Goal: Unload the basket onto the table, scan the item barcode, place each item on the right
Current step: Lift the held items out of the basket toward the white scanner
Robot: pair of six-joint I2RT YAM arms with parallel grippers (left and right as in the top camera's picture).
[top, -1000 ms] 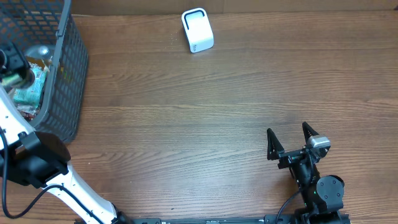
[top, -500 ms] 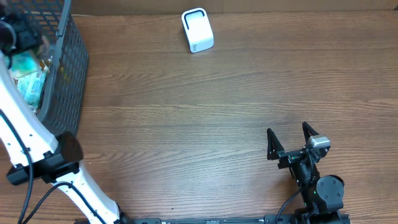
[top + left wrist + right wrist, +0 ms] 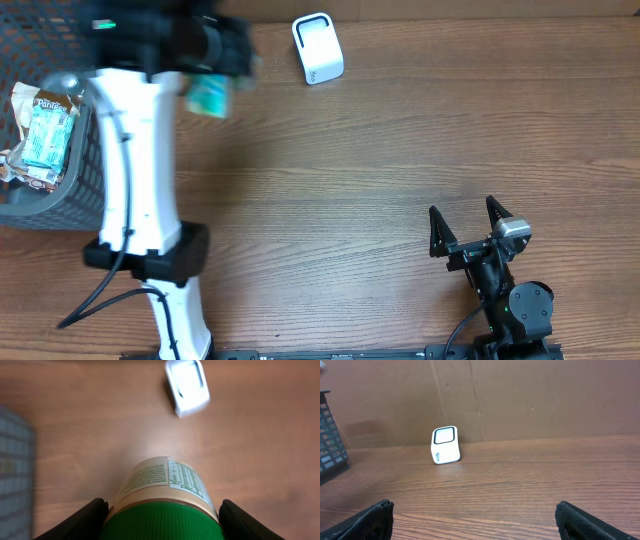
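The robot's left gripper needs to release the jar on the bare table (image 3: 357, 202) between the white scanner and the right gripper.
My left gripper (image 3: 214, 72) is shut on a jar with a green ribbed lid (image 3: 162, 521) and a cream printed label (image 3: 170, 479), one black finger on each side of the lid. Overhead the arm is blurred, and the jar (image 3: 208, 96) hangs above the table just right of the basket. The white scanner (image 3: 317, 48) stands at the back of the table, to the jar's right, and shows ahead of the jar in the left wrist view (image 3: 187, 385). My right gripper (image 3: 465, 228) rests open at the front right, with nothing between its fingers (image 3: 370, 519).
A dark mesh basket (image 3: 45, 200) sits at the left edge and holds packaged snacks (image 3: 45, 130). A brown cardboard wall (image 3: 530, 395) backs the table behind the scanner (image 3: 445, 445). The basket's corner (image 3: 327, 440) shows at the left of the right wrist view.
The left arm has lifted out of the basket and swung right towards the scanner with the jar in its grip. The basket has stayed in place, partly hidden by the left arm. The right arm has not moved.
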